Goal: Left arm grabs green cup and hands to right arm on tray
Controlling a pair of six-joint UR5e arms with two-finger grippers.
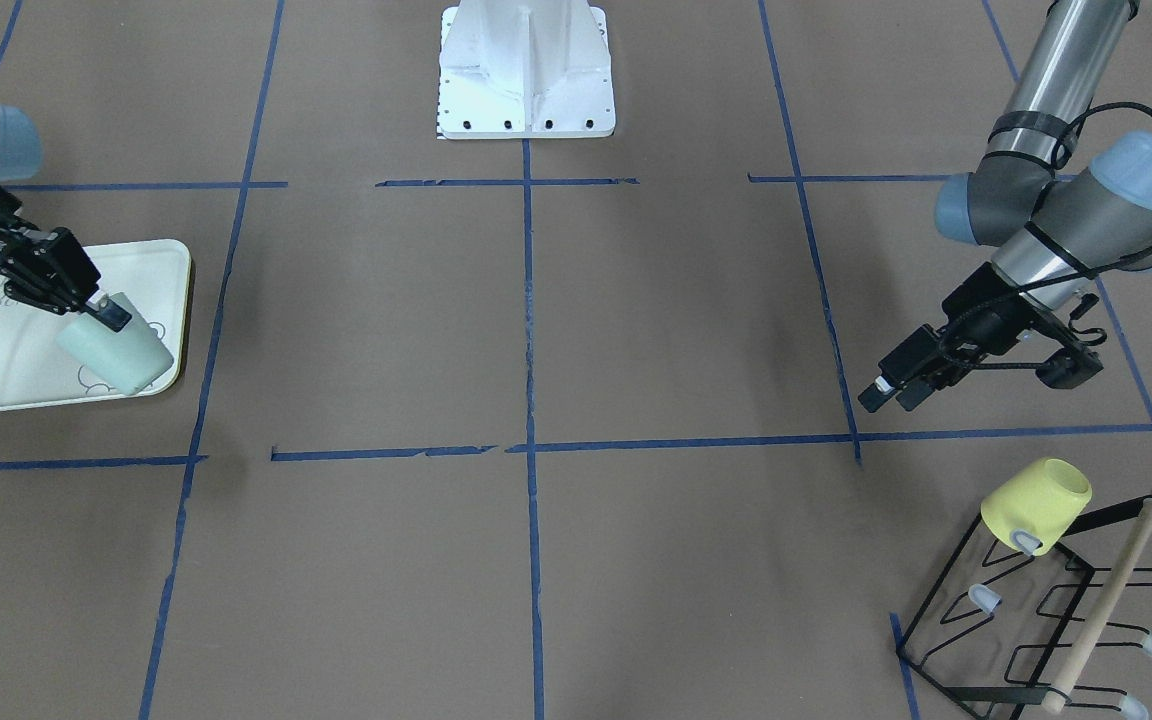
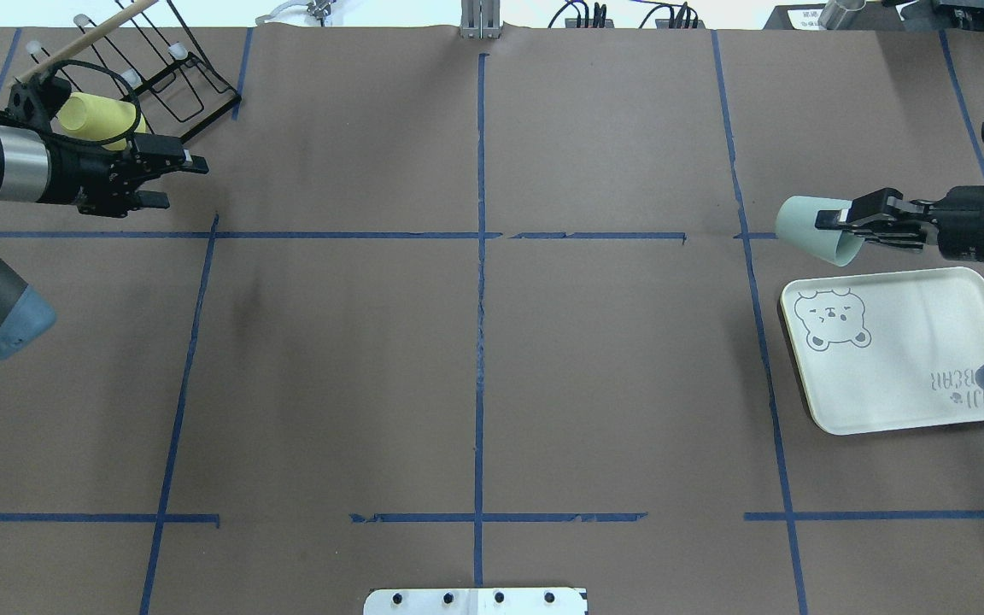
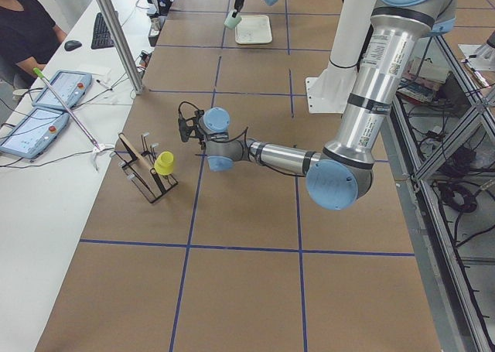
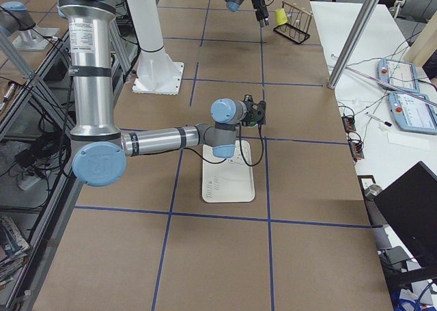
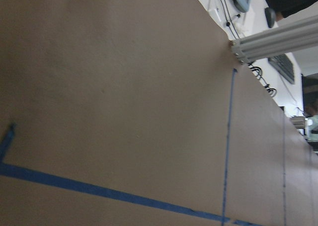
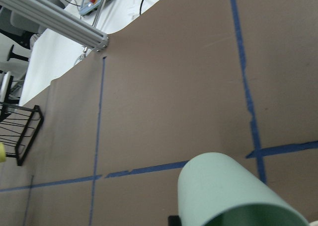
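The robot's right gripper needs to release the green cup, now tipped over the tray's near corner, on the white tray point(image 1: 56, 322), between the lettering and the bear drawing.
The green cup point(image 1: 121, 350) is pale mint, tipped on its side and held in the air over the far corner of the tray point(image 1: 6, 365). My right gripper point(image 1: 106, 312) is shut on its rim. In the overhead view the cup point(image 2: 806, 229) hangs from the right gripper point(image 2: 838, 224) just past the far left corner of the tray point(image 2: 902, 350). The right wrist view shows the cup's side point(image 6: 228, 191) close below. My left gripper point(image 2: 183, 182) is open and empty, hovering beside the rack; it also shows in the front-facing view point(image 1: 891, 393).
A black wire rack point(image 1: 1026, 620) with a wooden bar holds a yellow cup point(image 1: 1036, 505) at the table's far left corner; the rack also shows in the overhead view point(image 2: 159, 77). The white robot base point(image 1: 526, 70) stands at the middle of the robot's edge. Blue tape lines grid the brown table.
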